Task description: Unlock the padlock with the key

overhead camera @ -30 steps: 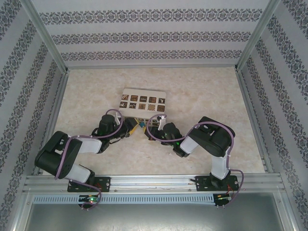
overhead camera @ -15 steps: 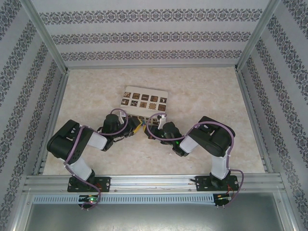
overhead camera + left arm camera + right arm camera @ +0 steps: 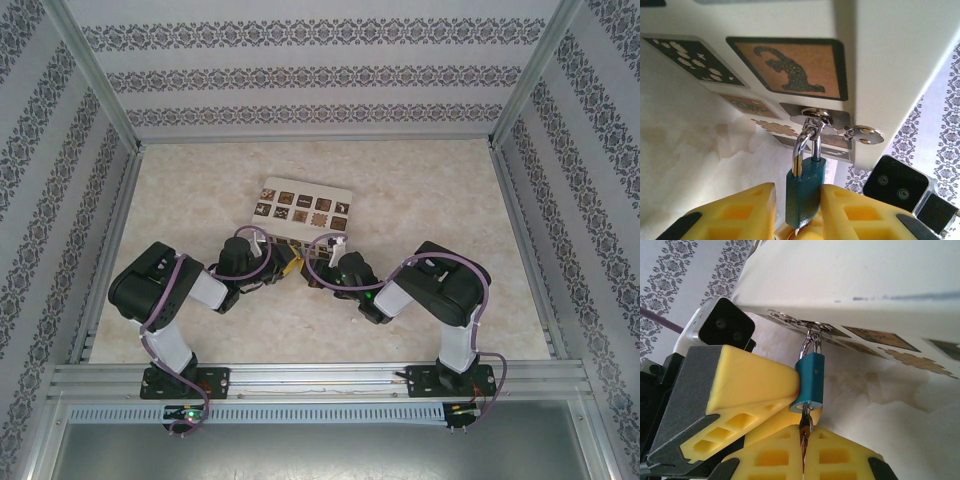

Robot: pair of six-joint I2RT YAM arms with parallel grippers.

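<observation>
The padlock body is loose in my left gripper, so that gripper should clamp the padlock while my right gripper opens and takes the key (image 3: 805,424) at another angle.
The padlock (image 3: 805,192) has a blue body, and its silver shackle hangs from a metal hasp (image 3: 812,117) on the cream patterned box (image 3: 303,209). My left gripper (image 3: 797,190) is open, with a yellow finger on each side of the padlock body. The right finger touches it and a thin gap shows at the left finger. In the right wrist view the padlock (image 3: 810,380) has the key (image 3: 805,424) in its underside. My right gripper (image 3: 804,452) is shut on the key. Both grippers meet at the box's near side, left (image 3: 284,265) and right (image 3: 318,268).
The box stands mid-table on a pale marbled surface (image 3: 420,200). Patterned walls and metal rails (image 3: 520,230) enclose the table. The right wrist's black camera housing (image 3: 895,187) is close beside the padlock, and the left wrist's camera (image 3: 722,327) is near the box edge.
My left arm has swung in to the right and its jaws have narrowed around the padlock. The box has shifted slightly right. The right arm holds still with the key.
</observation>
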